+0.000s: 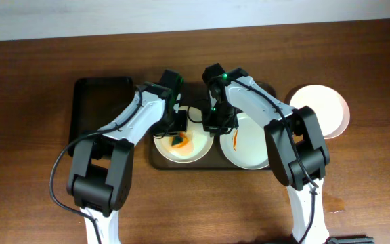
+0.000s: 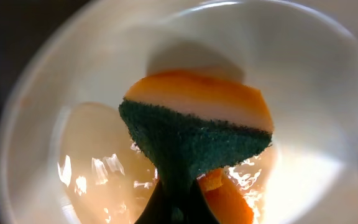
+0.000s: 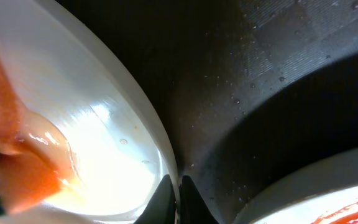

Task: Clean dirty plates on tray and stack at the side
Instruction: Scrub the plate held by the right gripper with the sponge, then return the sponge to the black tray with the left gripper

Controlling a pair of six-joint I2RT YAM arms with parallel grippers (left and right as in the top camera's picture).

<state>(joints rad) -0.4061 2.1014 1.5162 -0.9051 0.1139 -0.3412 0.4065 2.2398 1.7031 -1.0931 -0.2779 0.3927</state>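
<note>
The robot's left gripper will release the green and orange sponge in the middle of the smaller black tray (image 1: 107,122).
Two white plates lie on the dark brown tray (image 1: 212,163). The left plate (image 1: 193,150) holds an orange, wet smear. My left gripper (image 2: 176,208) is shut on a green and orange sponge (image 2: 197,134) that presses into this plate (image 2: 303,93). My right gripper (image 3: 179,200) is shut on the same plate's rim (image 3: 157,134), one finger on each side of it. The right plate (image 1: 254,146) carries a red streak and shows at the corner of the right wrist view (image 3: 319,199). A third plate (image 1: 320,110) sits on the table to the right of the tray.
A smaller black tray (image 1: 97,108) lies left of the brown one. Both arms cross over the tray's back half, their wrists close together (image 1: 195,102). The wet tray floor (image 3: 260,93) shows between the plates.
</note>
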